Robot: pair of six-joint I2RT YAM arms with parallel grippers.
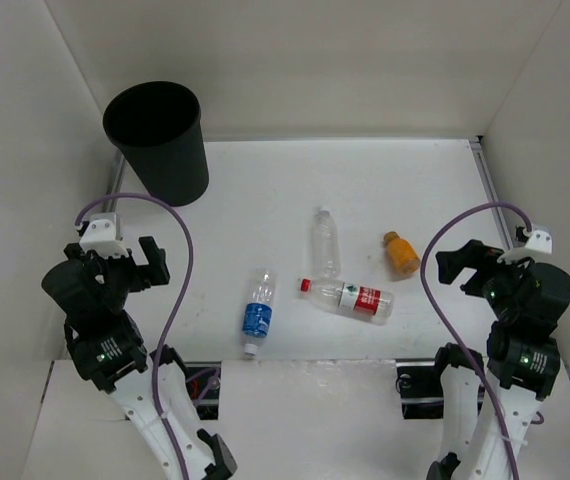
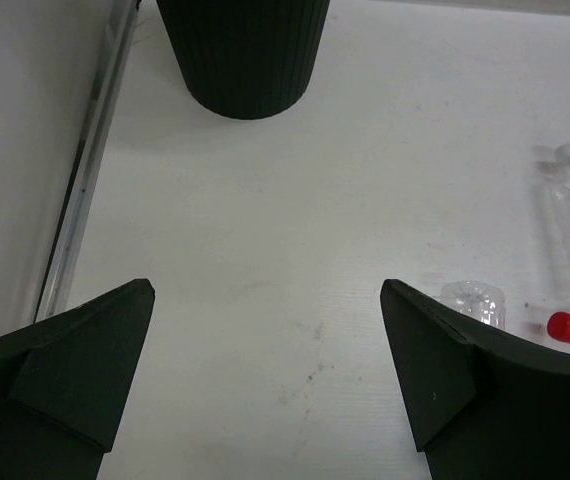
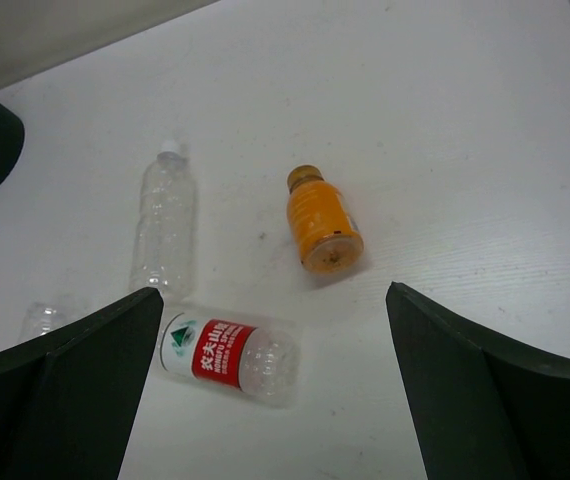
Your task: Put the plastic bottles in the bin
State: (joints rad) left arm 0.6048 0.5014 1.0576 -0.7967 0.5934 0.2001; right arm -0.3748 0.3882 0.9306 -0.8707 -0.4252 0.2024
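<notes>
My right gripper should move to the squat orange bottle next and close on the middle of its body (image 1: 402, 256) (image 3: 323, 226), below the cap.
The black bin (image 1: 157, 140) stands at the far left, also in the left wrist view (image 2: 243, 55). All of the bottles lie on the table: a blue-label one (image 1: 257, 312), a clear unlabelled one (image 1: 325, 242), a red-label, red-cap one (image 1: 350, 298) and a squat orange one (image 1: 401, 255). My left gripper (image 1: 150, 262) is open and empty, left of the blue-label bottle. My right gripper (image 1: 455, 268) is open and empty, right of the orange bottle. The right wrist view shows the orange (image 3: 323, 222), clear (image 3: 163, 222) and red-label (image 3: 227, 356) bottles ahead of its jaws.
White walls enclose the table on the left, back and right. A metal rail (image 2: 85, 170) runs along the left edge beside the bin. Another rail (image 1: 490, 185) runs along the right edge.
</notes>
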